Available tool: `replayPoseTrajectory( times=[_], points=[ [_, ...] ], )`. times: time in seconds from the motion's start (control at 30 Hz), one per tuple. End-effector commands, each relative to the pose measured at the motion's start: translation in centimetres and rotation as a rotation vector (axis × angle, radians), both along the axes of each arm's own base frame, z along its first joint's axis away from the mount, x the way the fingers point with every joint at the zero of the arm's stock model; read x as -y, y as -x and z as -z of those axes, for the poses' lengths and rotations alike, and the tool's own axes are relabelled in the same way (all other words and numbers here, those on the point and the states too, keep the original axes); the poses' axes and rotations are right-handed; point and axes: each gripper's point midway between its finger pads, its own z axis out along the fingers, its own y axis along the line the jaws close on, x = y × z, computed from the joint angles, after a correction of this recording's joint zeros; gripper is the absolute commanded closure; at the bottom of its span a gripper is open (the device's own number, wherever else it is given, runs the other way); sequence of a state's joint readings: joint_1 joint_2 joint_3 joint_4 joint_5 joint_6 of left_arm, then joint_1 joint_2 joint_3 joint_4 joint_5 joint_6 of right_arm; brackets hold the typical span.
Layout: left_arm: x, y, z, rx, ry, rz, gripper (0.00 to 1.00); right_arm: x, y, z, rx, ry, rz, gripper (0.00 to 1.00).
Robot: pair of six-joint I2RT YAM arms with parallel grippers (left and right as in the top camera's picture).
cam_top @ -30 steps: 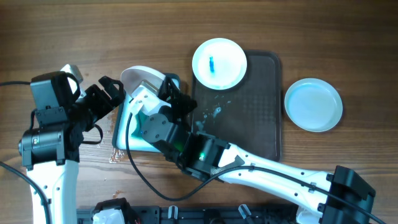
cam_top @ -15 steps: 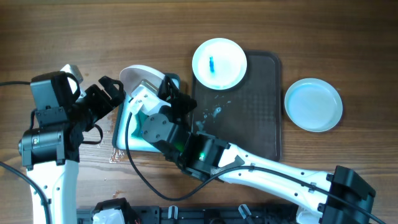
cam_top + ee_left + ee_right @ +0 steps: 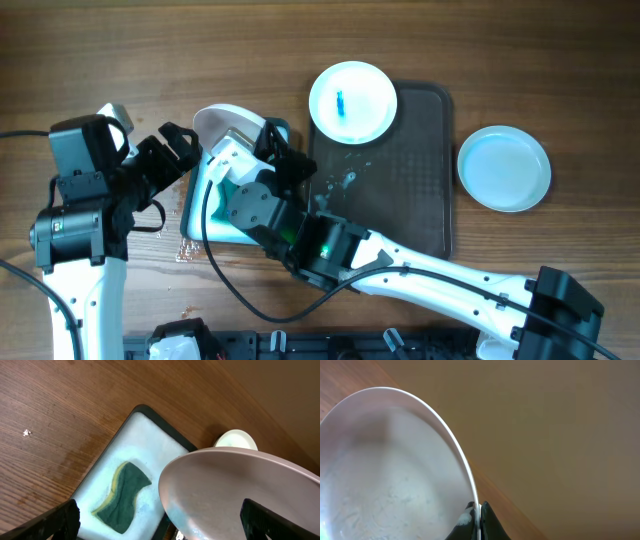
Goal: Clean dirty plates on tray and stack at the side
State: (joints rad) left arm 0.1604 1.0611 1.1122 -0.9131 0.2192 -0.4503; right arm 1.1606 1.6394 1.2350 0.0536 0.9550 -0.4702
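My right gripper should lay the white plate on top of the pale blue clean plate (image 3: pixel 504 168) beside the dark tray and then let go of it there.
My right gripper (image 3: pixel 268 138) is shut on the rim of a white plate (image 3: pixel 228 124) and holds it tilted over the light-blue sponge tray (image 3: pixel 193 218). In the right wrist view the fingertips (image 3: pixel 471 516) pinch the plate's (image 3: pixel 385 475) edge. My left gripper (image 3: pixel 186 152) is open beside the tray's left side. In the left wrist view the held plate (image 3: pixel 240 490) hangs above the tray (image 3: pixel 145 435), where a green-and-yellow sponge (image 3: pixel 122 492) lies. A dirty plate (image 3: pixel 352 100) with a blue smear sits on the dark tray (image 3: pixel 405 200).
A pale blue clean plate (image 3: pixel 503 167) lies on the table right of the dark tray. Bluish smears mark the dark tray's left side (image 3: pixel 348 180). The right arm (image 3: pixel 420 275) crosses the front of the table. Crumbs lie by the sponge tray's front-left corner (image 3: pixel 187 250).
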Motion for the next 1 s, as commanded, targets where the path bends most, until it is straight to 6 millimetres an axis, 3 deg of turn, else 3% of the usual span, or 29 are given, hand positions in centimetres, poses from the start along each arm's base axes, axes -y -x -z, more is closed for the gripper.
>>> replayPoseTrajectory(
  times=[0.0, 0.33, 0.53, 0.63, 0.73, 0.97],
  points=[
    [0.1, -0.1, -0.5, 0.014, 0.013, 0.000, 0.00, 0.0, -0.1, -0.7, 0.016, -0.016, 0.020, 0.96],
    [0.1, -0.1, -0.5, 0.014, 0.014, 0.000, 0.00, 0.0, -0.1, -0.7, 0.014, -0.025, 0.021, 0.96],
    [0.1, -0.1, -0.5, 0.014, 0.013, 0.000, 0.00, 0.3, -0.3, -0.5, -0.010, -0.127, 0.050, 0.95],
    [0.1, -0.1, -0.5, 0.014, 0.014, 0.000, 0.00, 1.6, -1.3, 0.7, -0.054, -0.175, 0.100, 0.96],
    [0.1, -0.1, -0.5, 0.014, 0.013, 0.000, 0.00, 1.5, -1.3, 2.3, -0.131, -0.211, 0.086, 0.96],
    [0.1, -0.1, -0.5, 0.014, 0.013, 0.000, 0.00, 1.5, -1.3, 2.4, -0.137, -0.210, 0.080, 0.96]
  ],
)
